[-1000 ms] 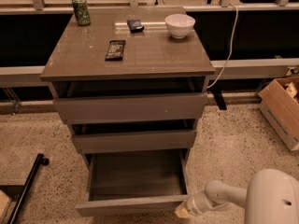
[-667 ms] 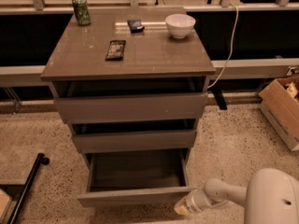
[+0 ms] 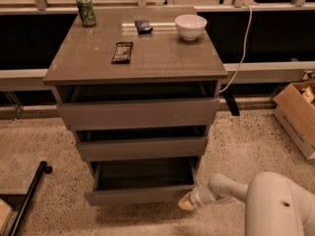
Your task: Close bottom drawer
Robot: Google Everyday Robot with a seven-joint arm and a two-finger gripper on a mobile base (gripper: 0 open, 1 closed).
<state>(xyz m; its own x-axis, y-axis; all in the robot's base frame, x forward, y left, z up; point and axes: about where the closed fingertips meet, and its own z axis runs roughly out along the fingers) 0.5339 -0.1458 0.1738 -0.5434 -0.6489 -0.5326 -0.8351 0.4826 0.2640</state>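
Observation:
Next, I release the bottom drawer, front pushed back into the cabinet (image 3: 143, 178) under the middle drawer.
The grey-taupe cabinet (image 3: 138, 68) has three drawers. The bottom drawer (image 3: 138, 194) is the lowest one. It stands partly pulled out, with its flat handleless front forward and its shallow grey inside (image 3: 142, 176) showing. The middle drawer (image 3: 141, 148) and top drawer (image 3: 139, 113) stand slightly out. My gripper (image 3: 187, 202) is at the end of the white arm, low at the right, touching the right end of the bottom drawer's front.
On the cabinet top are a green can (image 3: 86, 10), a dark snack bar (image 3: 122, 52), a small dark object (image 3: 143, 26) and a white bowl (image 3: 190, 26). A cardboard box (image 3: 297, 117) sits on the floor at right. A black pole (image 3: 27, 195) lies at left.
The bottom drawer has slid inward, showing less of its inside than a second ago. My gripper has moved up and in with the drawer front.

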